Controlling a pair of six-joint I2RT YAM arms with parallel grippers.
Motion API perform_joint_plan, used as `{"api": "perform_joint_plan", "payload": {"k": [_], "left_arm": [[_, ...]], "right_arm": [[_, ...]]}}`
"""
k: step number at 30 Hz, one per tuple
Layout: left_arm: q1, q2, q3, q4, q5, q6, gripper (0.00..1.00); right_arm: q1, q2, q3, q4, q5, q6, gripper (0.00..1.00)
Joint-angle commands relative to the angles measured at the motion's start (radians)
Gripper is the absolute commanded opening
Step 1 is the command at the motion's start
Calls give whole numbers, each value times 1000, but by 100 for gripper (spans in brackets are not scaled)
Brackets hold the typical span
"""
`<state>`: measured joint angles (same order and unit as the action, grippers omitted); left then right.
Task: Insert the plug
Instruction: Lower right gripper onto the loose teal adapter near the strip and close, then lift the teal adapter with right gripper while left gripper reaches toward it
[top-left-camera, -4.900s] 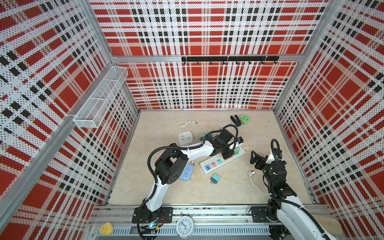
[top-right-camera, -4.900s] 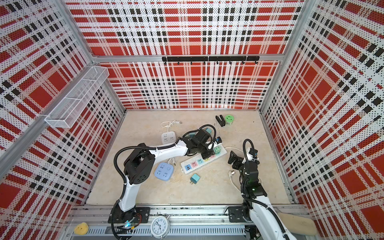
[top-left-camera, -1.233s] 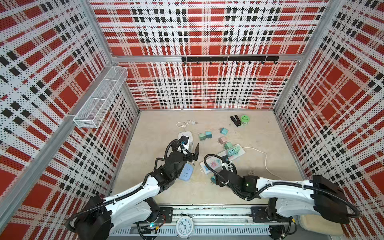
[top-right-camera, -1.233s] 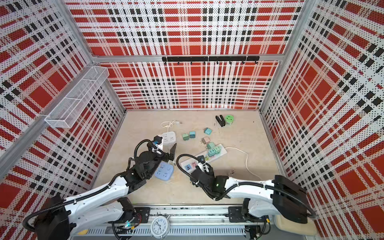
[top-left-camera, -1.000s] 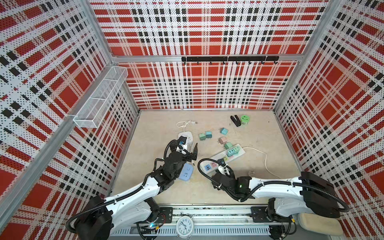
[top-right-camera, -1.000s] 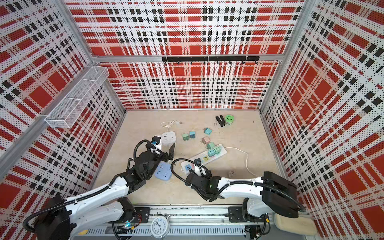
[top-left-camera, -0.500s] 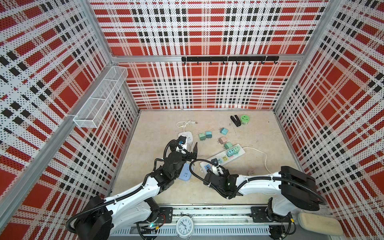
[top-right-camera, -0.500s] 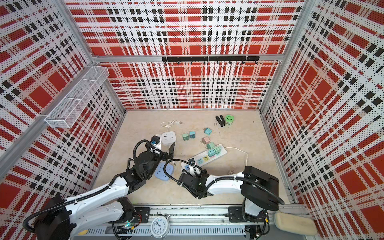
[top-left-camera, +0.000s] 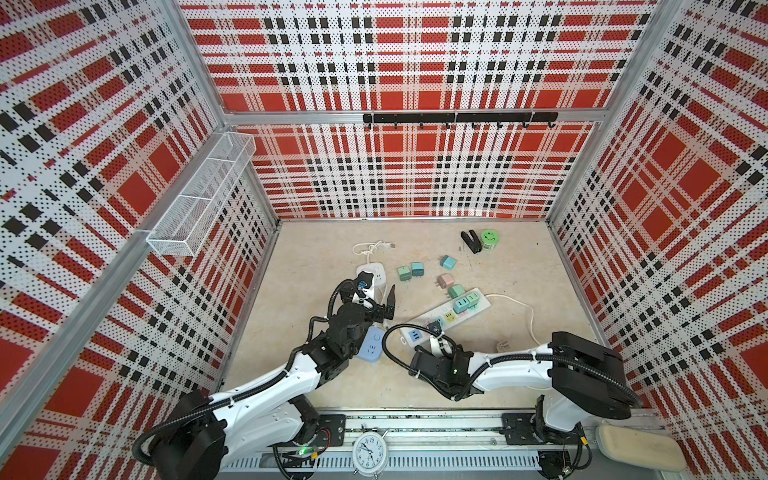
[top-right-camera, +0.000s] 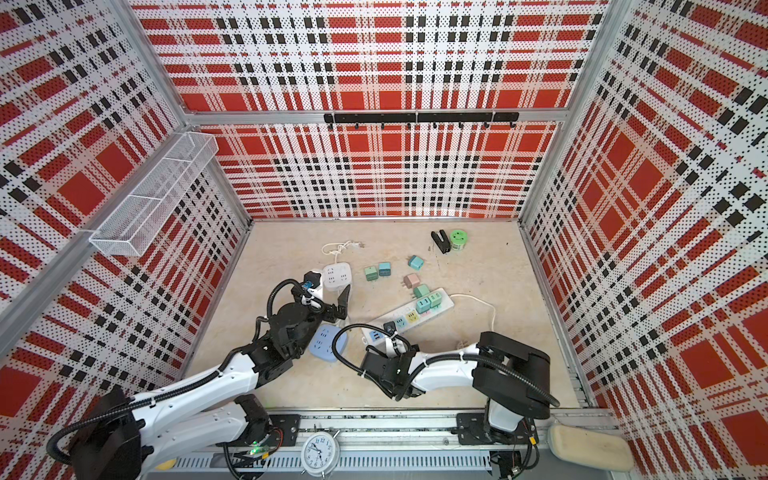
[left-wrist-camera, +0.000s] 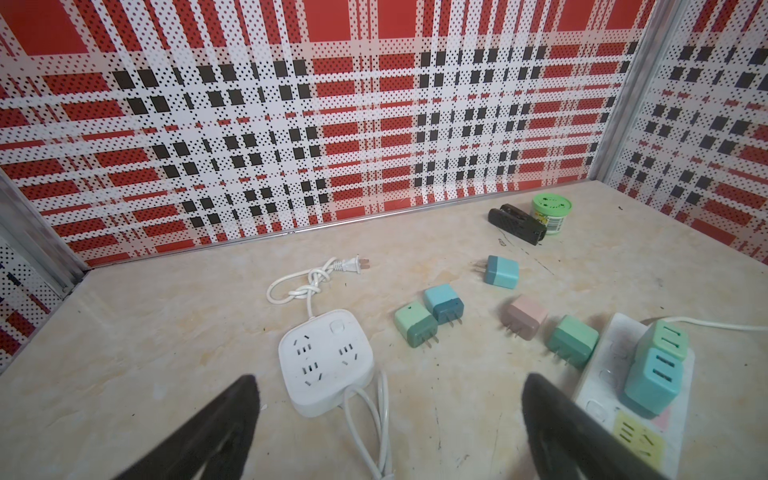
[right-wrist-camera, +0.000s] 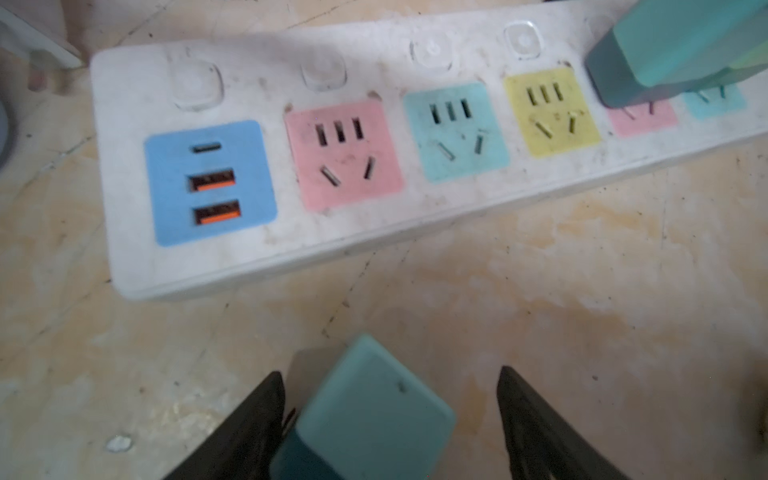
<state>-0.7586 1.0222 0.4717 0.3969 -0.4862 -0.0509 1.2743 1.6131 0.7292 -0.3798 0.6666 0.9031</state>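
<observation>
The robot's left gripper should close on the sides of the teal plug (top-left-camera: 441, 317) above the white power strip, where the right gripper should hold it up.
A teal plug (right-wrist-camera: 365, 411) lies on the table between the fingers of my right gripper (right-wrist-camera: 388, 371), which is open. The plug touches one finger (right-wrist-camera: 266, 399) and stands clear of the other finger (right-wrist-camera: 523, 399). Just beyond lies the white power strip (right-wrist-camera: 374, 237), with its blue USB, pink, teal and yellow faces free. In both top views the strip (top-left-camera: 484, 306) (top-right-camera: 448, 304) runs diagonally, and my right wrist hides the plug. My left gripper (left-wrist-camera: 388, 377) (top-left-camera: 380, 291) hangs wide open and empty near a white square socket (left-wrist-camera: 324, 365).
Two plugs (left-wrist-camera: 654, 382) (left-wrist-camera: 669, 338) sit in the strip's far end. Several loose plugs lie behind it, green (left-wrist-camera: 415, 324), blue (left-wrist-camera: 444, 303) and pink (left-wrist-camera: 523, 318) among them. A blue socket block (top-left-camera: 371, 345) lies by my left wrist. A black stapler (top-left-camera: 470, 241) and green tin (top-left-camera: 490, 240) stand at the back.
The right arm's elbow has swung leftward while its gripper came down low at the near side of the strip, by the teal plug. The left arm has held still over the last second.
</observation>
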Motion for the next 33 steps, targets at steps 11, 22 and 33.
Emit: {"api": "perform_joint_plan", "payload": {"k": [11, 22, 33], "left_arm": [[3, 19, 14, 26, -2, -1, 99], [2, 34, 23, 20, 2, 8, 99], [2, 53, 33, 17, 72, 23, 99]], "right_arm": [[28, -54, -60, 55, -2, 38, 79], [27, 1, -49, 142, -57, 9, 65], [26, 21, -61, 155, -60, 18, 45]]}}
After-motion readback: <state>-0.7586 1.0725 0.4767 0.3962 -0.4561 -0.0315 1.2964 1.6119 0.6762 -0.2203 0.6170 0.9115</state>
